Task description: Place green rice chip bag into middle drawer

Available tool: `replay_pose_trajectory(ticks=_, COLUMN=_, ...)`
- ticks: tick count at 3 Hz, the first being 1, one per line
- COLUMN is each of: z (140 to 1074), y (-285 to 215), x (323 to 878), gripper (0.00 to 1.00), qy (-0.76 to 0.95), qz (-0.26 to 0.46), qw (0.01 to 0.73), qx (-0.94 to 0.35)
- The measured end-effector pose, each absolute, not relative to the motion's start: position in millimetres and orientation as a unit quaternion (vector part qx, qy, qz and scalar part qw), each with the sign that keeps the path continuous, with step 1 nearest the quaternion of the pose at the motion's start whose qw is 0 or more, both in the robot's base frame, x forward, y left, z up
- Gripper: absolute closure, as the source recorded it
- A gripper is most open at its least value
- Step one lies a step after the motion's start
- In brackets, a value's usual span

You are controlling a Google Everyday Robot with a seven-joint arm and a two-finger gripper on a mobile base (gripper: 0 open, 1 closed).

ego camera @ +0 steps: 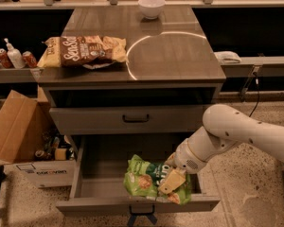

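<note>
The robot's gripper needs to release the green rice chip bag at the back of the open middle drawer (pixel 164 152), toward the side of the robot's arm.
The green rice chip bag (pixel 146 178) hangs crumpled in my gripper above the open drawer (pixel 94 171), toward its front right. My gripper (pixel 173 179) reaches down from the right at the end of the white arm (pixel 241 136) and grips the bag by its right side, with one tan finger (pixel 172 181) showing against the bag. The drawer is pulled out wide, its dark handle (pixel 142 213) at the front edge.
The closed drawer front (pixel 135 118) with a black bar handle sits above. On the cabinet top lie a brown and yellow chip bag (pixel 83 51) and a white bowl (pixel 151 6). A cardboard box (pixel 19 131) stands at the left, cans and a bottle (pixel 12 56) on a shelf behind.
</note>
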State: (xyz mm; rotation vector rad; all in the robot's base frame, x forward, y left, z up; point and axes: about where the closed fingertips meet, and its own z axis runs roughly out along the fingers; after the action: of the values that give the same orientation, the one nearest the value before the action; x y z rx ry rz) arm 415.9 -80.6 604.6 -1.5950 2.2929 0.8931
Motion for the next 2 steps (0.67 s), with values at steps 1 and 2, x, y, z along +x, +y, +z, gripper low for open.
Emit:
replay_pose_trajectory(ticks=1, z=590.6, y=-86.9, x=419.3, gripper=1.00, qy=0.791, qz=0.299, qw=0.093, qx=-0.526)
replay_pose_trajectory(ticks=2, z=554.9, y=-124.0, x=432.9, gripper=1.00, qy=0.831, qz=0.282, qw=0.099, qx=-0.469)
